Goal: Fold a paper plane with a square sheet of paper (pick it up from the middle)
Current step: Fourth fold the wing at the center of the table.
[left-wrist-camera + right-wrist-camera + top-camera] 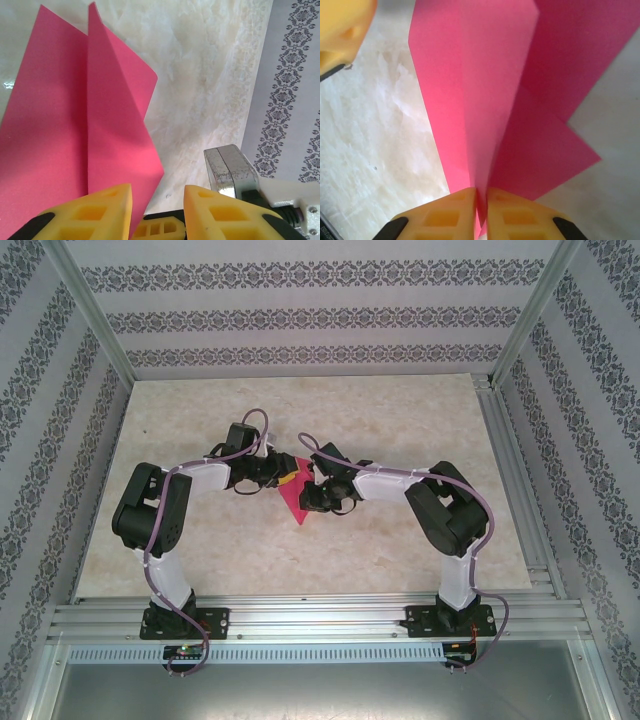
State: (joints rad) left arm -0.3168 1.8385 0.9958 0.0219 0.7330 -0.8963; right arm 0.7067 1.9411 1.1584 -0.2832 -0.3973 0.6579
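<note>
I will open my right gripper and pinch the fold nearer the paper's middle [502, 127], because it now pinches the paper's fold close to the paper's point while the paper's flap beyond stands open.
The magenta-pink sheet of paper [297, 498] rests on the table between the two arms, folded along creases into layered flaps, with a point toward the near edge. My right gripper [481, 194] is shut on the lower fold of the paper [485, 100], both yellow fingers pinching it. In the top view this right gripper [313, 490] sits at the paper's right side. My left gripper [158, 192] stands open. The paper [75, 125] lies against the inner face of its left finger [107, 207], and bare table shows between the fingers. From above, the left gripper [279, 476] is at the paper's upper left.
The marbled beige table [400, 420] stretches behind and to both sides of the arms. Patterned walls [300, 315] and aluminium rails [510, 470] enclose it. A grey metal block [230, 167] on a white housing sits right beside my left gripper's right finger.
</note>
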